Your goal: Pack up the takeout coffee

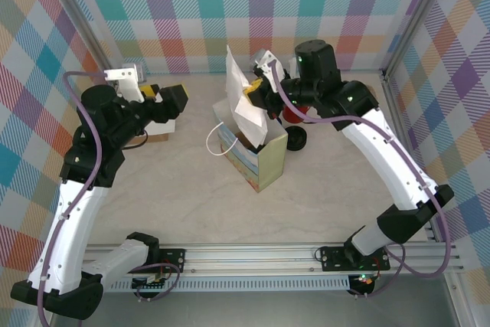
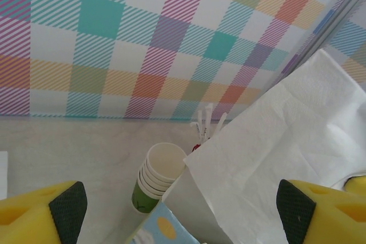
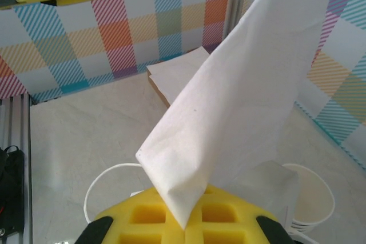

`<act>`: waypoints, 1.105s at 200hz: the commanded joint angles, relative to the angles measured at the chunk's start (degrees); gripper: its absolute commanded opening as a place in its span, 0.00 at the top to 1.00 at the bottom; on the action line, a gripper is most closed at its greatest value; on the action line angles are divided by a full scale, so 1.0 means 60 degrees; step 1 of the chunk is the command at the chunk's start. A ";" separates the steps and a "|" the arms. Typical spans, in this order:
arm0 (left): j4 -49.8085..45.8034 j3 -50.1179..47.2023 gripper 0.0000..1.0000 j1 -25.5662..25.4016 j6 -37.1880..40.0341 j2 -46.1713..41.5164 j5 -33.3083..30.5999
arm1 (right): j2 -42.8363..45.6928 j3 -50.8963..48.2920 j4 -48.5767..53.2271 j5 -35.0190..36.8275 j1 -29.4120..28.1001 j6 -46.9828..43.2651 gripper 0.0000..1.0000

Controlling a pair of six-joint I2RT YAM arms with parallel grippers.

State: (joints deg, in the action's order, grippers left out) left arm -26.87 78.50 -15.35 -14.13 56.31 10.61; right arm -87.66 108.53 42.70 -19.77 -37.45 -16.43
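Note:
The robot's right gripper should release the white paper, which now rises from the bag's mouth, down inside the opening of the printed paper bag (image 1: pixel 246 122).
The takeout coffee cups, white and green with a cream inside and no lid on them, stand in a nested stack beside the printed paper bag (image 1: pixel 256 160). A round black lid (image 1: pixel 296 140) lies on the table right of the bag. My right gripper (image 3: pixel 186 227) is shut on a corner of white paper (image 3: pixel 246 101) that rises from the bag's mouth; it hovers over the bag (image 1: pixel 256 96). My left gripper (image 2: pixel 183 215) is open wide with nothing between its pads, left of the bag (image 1: pixel 176 101) and apart from it.
A red cup (image 1: pixel 295 112) with white sticks (image 2: pixel 203 124) stands behind the bag. Brown pulp trays (image 1: pixel 157 135) lie under the right arm. The bag's white handle loop (image 1: pixel 214 139) sticks out to the left. Plaid walls close in the back and both sides.

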 commanded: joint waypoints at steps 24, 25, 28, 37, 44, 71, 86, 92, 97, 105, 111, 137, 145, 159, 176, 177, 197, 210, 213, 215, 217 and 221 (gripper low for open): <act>0.0039 -0.0280 0.11 -0.0151 0.0085 -0.0191 -0.0322 | -0.0621 0.0434 0.1400 0.0021 0.0132 -0.0536 1.00; 0.0033 -0.0280 0.11 -0.0144 0.0085 -0.0196 -0.0327 | -0.0638 0.0431 0.1434 0.0025 0.0133 -0.0540 1.00; 0.0034 -0.0280 0.11 -0.0150 0.0085 -0.0191 -0.0325 | -0.0669 0.0450 0.1487 0.0052 0.0133 -0.0543 1.00; 0.0039 -0.0280 0.11 -0.0151 0.0077 -0.0198 -0.0322 | -0.0815 0.0513 0.1668 0.0099 0.0148 -0.0504 1.00; 0.0031 -0.0280 0.11 -0.0151 0.0100 -0.0185 -0.0331 | -0.0925 0.0533 0.1740 0.0102 0.0148 -0.0486 1.00; 0.0033 -0.0280 0.11 -0.0151 0.0103 -0.0185 -0.0345 | -0.1466 0.0665 0.1981 -0.0041 0.0148 -0.0414 1.00; -0.0009 -0.0284 0.11 -0.0151 0.0099 -0.0199 -0.0359 | -0.1820 0.0786 0.2201 0.0174 0.0152 -0.0412 1.00; -0.0024 -0.0277 0.11 -0.0151 0.0100 -0.0190 -0.0350 | -0.1934 0.0830 0.2301 0.0263 0.0155 -0.0412 1.00; -0.0033 -0.0273 0.11 -0.0151 0.0113 -0.0189 -0.0349 | -0.2033 0.0871 0.2380 0.0295 0.0162 -0.0423 1.00; -0.0049 -0.0280 0.10 -0.0151 0.0103 -0.0202 -0.0366 | -0.2165 0.0918 0.2511 0.0334 0.0163 -0.0426 1.00; -0.0062 -0.0280 0.10 -0.0151 0.0114 -0.0207 -0.0372 | -0.2283 0.0947 0.2578 0.0321 0.0156 -0.0423 1.00; -0.0097 -0.0266 0.10 -0.0151 0.0144 -0.0200 -0.0406 | -0.2765 0.1136 0.3017 0.0357 0.0147 -0.0454 1.00; -0.0091 -0.0265 0.10 -0.0151 0.0143 -0.0193 -0.0414 | -0.2914 0.1196 0.3151 0.0380 0.0149 -0.0455 1.00; -0.0086 -0.0265 0.10 -0.0151 0.0143 -0.0201 -0.0435 | -0.3118 0.1250 0.3384 0.0386 0.0139 -0.0485 1.00; -0.0063 -0.0279 0.10 -0.0151 0.0143 -0.0197 -0.0436 | -0.3285 0.1169 0.3579 0.0472 0.0108 -0.0529 1.00; -0.0070 -0.0273 0.10 -0.0151 0.0143 -0.0192 -0.0436 | -0.3302 0.1164 0.3585 0.0485 0.0106 -0.0529 1.00; -0.0084 -0.0264 0.10 -0.0151 0.0143 -0.0187 -0.0436 | -0.3472 0.1053 0.3809 0.0565 0.0053 -0.0573 1.00; -0.0081 -0.0244 0.10 -0.0151 0.0136 -0.0158 -0.0443 | -0.3539 0.0955 0.3902 0.0596 0.0014 -0.0598 1.00; -0.0079 -0.0250 0.10 -0.0151 0.0142 -0.0156 -0.0436 | -0.3551 0.0936 0.3916 0.0612 0.0003 -0.0602 1.00; -0.0085 -0.0251 0.10 -0.0151 0.0143 -0.0149 -0.0436 | -0.3554 0.0917 0.3926 0.0632 -0.0009 -0.0602 1.00; -0.0090 -0.0244 0.10 -0.0151 0.0143 -0.0155 -0.0436 | -0.3573 0.0905 0.3932 0.0648 -0.0012 -0.0610 1.00; -0.0090 -0.0235 0.10 -0.0151 0.0143 -0.0142 -0.0437 | -0.3583 0.0887 0.3958 0.0650 -0.0024 -0.0627 1.00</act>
State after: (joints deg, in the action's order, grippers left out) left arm -27.07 77.06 -15.35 -14.09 56.10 8.78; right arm -108.60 114.06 63.35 -16.38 -36.93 -18.94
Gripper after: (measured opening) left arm 0.901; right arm 0.055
